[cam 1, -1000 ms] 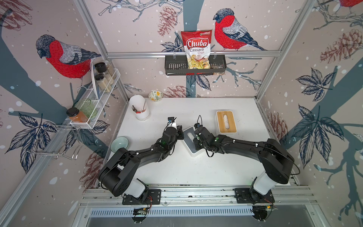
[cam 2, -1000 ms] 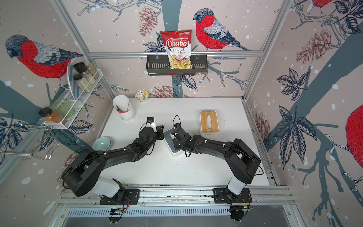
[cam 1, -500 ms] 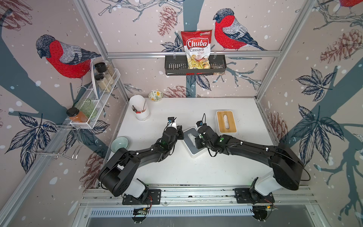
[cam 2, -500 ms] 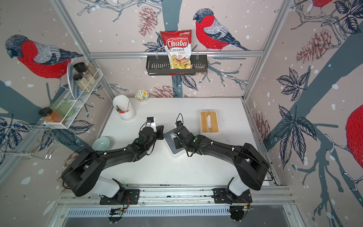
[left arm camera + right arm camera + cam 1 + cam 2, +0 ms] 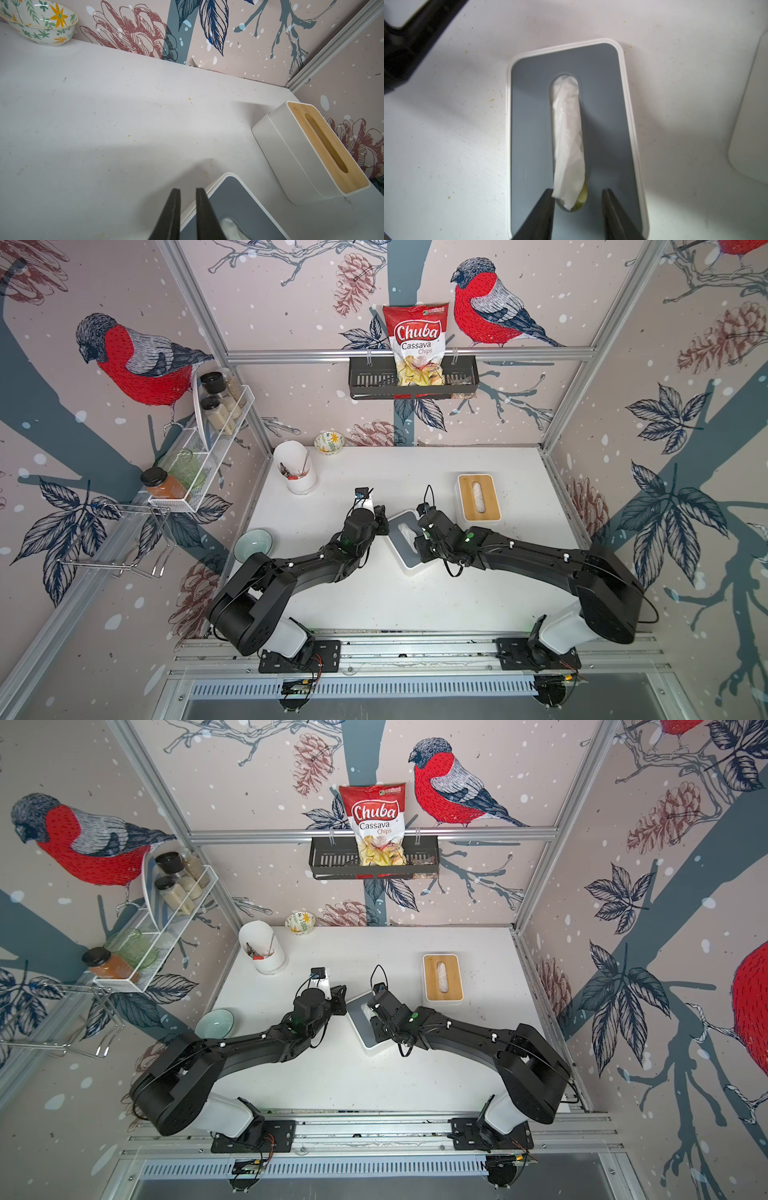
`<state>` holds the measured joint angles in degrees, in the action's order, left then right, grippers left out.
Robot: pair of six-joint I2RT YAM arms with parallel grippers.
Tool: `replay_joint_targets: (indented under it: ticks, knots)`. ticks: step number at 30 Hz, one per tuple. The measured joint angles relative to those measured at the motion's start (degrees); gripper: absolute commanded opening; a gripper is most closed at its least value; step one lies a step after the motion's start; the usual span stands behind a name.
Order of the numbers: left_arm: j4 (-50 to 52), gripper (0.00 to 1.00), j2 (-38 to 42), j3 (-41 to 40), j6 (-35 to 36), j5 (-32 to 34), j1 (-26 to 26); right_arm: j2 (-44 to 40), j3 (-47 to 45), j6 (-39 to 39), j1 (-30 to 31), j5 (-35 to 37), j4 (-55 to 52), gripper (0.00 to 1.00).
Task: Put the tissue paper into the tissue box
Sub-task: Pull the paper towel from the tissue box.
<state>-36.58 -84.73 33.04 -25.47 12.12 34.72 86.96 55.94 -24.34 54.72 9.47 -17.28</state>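
Observation:
My right gripper is to pinch the tissue paper's loose end (image 5: 568,195) and pull it out, then grip farther along, as the tissue paper lies crumpled down in the tissue box's slot.
The tissue box (image 5: 604,116) has a grey lid and a white rim, and it lies mid-table in both top views (image 5: 405,556) (image 5: 365,1031). White tissue paper (image 5: 568,133) lies crumpled along the lid's slot, seen also in a top view (image 5: 404,529). My right gripper (image 5: 577,190) is open over the slot's near end. The tissue's loose end touches one of its fingers. My left gripper (image 5: 188,189) is at the box's left edge (image 5: 381,520). Its fingers are a narrow gap apart and straddle the white rim (image 5: 207,188).
A second white box with a wooden lid (image 5: 478,497) stands at the back right. A white utensil holder (image 5: 297,472) and a floral bowl (image 5: 329,442) are at the back left. A teal bowl (image 5: 253,545) sits by the left arm.
My right gripper has opened and released the tissue paper, which stays in the slot. That arm has shifted slightly to the right. The left arm has not moved.

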Motion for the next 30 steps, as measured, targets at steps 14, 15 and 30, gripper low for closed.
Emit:
replay_joint_targets:
  ticks: [14, 15, 30]
  knots:
    - [0.02, 0.19, 0.72, -0.52, -0.04, 0.17, -0.07, 5.03, 8.37, 5.92, -4.85, -3.91, 0.07, 0.62]
    - [-0.02, 0.19, 0.83, -0.66, -0.07, 0.17, -0.15, 5.86, 8.83, 6.43, -4.85, -4.13, 0.02, 0.62]
    - [-0.42, 0.19, 1.88, -2.49, -1.68, -0.07, -1.92, 13.29, 12.22, 9.81, -3.48, -5.49, -2.29, 0.20]
